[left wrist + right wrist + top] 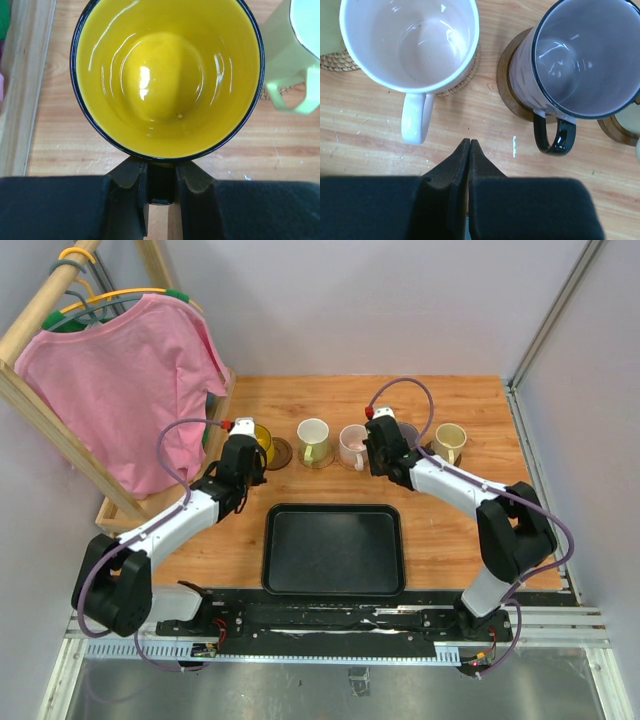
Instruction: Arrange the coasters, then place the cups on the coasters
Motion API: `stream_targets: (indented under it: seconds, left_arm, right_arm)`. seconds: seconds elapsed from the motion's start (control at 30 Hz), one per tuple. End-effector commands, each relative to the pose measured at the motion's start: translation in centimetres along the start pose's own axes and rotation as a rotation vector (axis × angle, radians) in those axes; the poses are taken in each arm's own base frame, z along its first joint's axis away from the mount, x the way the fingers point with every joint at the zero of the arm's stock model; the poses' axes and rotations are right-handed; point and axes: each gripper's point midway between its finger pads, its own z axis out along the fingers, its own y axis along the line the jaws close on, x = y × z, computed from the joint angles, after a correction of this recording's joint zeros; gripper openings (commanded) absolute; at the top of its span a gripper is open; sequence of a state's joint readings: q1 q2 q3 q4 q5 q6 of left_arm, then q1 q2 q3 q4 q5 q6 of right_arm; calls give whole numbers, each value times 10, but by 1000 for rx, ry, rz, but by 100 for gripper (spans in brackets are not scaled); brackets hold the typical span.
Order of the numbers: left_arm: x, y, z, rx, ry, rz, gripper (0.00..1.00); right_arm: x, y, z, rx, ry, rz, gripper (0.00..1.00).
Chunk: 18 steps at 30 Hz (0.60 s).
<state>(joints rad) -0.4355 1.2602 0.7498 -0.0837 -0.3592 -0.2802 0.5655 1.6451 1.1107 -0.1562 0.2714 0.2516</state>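
My left gripper needs to let go of the yellow cup on the dark coaster (278, 451) beside the light green cup.
A yellow cup (165, 75) with a dark rim fills the left wrist view. My left gripper (160, 167) is shut on its black handle (160, 192). From above, this yellow cup (262, 442) sits over a dark coaster (281, 453), and contact is hidden. A light green cup (314, 440), a pink cup (410, 40) on a woven tan coaster (466, 75), a greyish purple cup (585, 55) on a dark wooden coaster (507, 82) and a cream cup (450, 440) line up to the right. My right gripper (469, 143) is shut and empty, just in front of the pink and purple cups.
A black rectangular tray (334, 548) lies at the near middle of the table. A wooden rack with a pink shirt (120, 390) stands at the left, close to my left arm. Grey walls close the back and right sides.
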Motion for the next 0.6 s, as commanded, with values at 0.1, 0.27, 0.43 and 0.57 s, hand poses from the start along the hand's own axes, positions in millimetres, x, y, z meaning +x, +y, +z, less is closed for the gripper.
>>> stream_targets:
  seconds: [0.1,0.27,0.43,0.57]
  left_arm:
    - [-65,-11,22,26,-167,-76,0]
    - [-63,-9,34,13,-147,-80,0]
    - [-61,-7,39,1,-141,-82,1]
    - [-58,-6,41,-4,-130,-83,1]
  right_arm:
    - [-16,2,20,-33,-28,4,1]
    - [-18,7,25,-52,-29,-1,1]
    - [-21,14,27,-89,-38,-3,1]
    - [-23,19,29,-113,-38,-5,1]
